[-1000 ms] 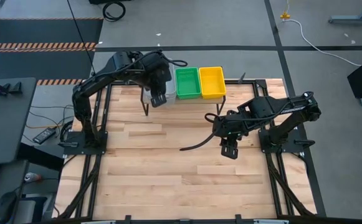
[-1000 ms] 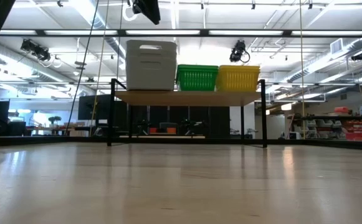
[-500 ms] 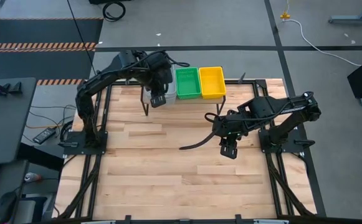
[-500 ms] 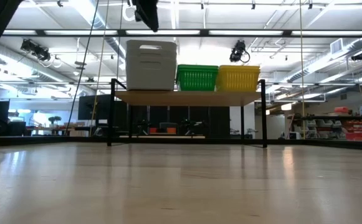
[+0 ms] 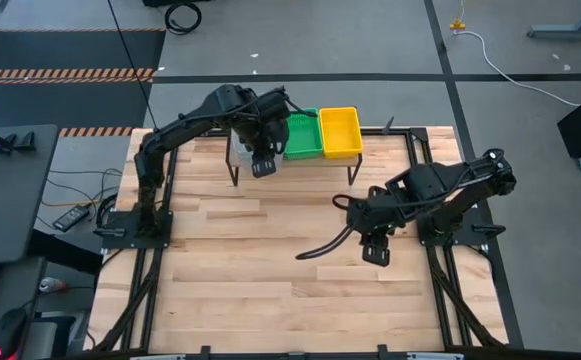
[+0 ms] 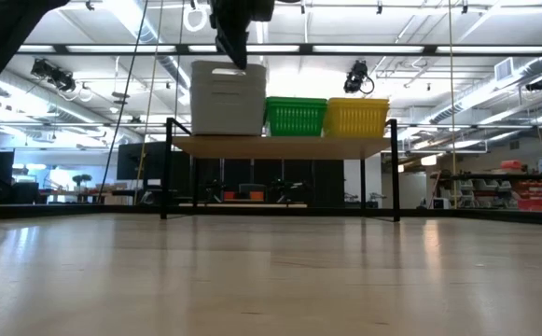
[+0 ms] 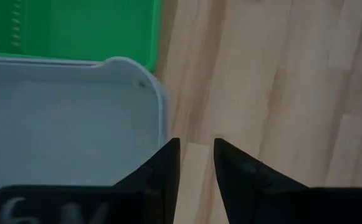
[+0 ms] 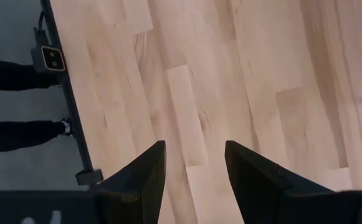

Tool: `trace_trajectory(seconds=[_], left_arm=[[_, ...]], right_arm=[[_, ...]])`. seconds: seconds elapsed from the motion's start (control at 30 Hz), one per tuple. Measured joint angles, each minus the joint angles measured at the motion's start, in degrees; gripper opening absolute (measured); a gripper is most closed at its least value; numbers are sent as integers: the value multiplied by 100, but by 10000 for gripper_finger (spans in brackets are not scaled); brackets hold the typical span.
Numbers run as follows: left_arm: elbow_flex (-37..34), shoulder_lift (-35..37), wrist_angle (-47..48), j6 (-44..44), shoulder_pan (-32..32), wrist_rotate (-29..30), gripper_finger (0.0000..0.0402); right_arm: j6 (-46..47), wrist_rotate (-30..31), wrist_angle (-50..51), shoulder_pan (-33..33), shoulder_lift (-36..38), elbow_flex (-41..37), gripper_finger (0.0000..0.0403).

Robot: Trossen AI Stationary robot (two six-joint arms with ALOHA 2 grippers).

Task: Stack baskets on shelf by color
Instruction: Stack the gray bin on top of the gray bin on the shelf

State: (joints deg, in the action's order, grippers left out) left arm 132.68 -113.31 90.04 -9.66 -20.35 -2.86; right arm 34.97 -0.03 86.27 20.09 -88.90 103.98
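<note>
I see the grey stack's rim outside my left gripper's fingers at the corner by the green baskets, so next I grip the grey stack's front side at the handle slot [image 6: 225, 72].
The shelf [image 6: 280, 145] stands at the table's far edge and carries three stacks. They are grey baskets [image 6: 227, 98] on the left, green baskets [image 5: 303, 135] in the middle and yellow baskets [image 5: 340, 130] on the right. My left gripper [image 5: 263, 162] hovers over the near right corner of the grey stack [image 7: 68, 118], beside the green one [image 7: 75, 28]. Its fingers are a narrow gap apart and hold nothing. In the low view it [image 6: 233, 42] hangs just above the grey stack. My right gripper [image 5: 374, 250] is open over bare table right of centre.
The wooden tabletop [image 5: 260, 270] in front of the shelf carries nothing but a dark cable [image 5: 320, 247] trailing from the right arm. Black frame rails [image 5: 425, 200] run along the table's sides. The shelf's thin black legs [image 5: 351, 172] stand near its corners.
My left gripper has swung toward the table's right over the grey stack and come a little lower and nearer. My right gripper has drifted toward the near edge and slightly right. The baskets have stayed where they were.
</note>
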Motion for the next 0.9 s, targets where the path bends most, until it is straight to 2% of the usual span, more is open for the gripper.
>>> trace_trajectory(seconds=[0.3, 0.8, 0.9], left_arm=[[0, 6, 0, 1, -145, 232, 96], [2, 260, -1, 185, -167, 241, 12], [0, 242, -2, 240, -167, 90, 6]], right_arm=[[-31, 64, 233, 58, 0, 0, 172], [-294, 503, 377, 50, 7, 0, 172], [-348, 514, 377, 42, 7, 0, 172]])
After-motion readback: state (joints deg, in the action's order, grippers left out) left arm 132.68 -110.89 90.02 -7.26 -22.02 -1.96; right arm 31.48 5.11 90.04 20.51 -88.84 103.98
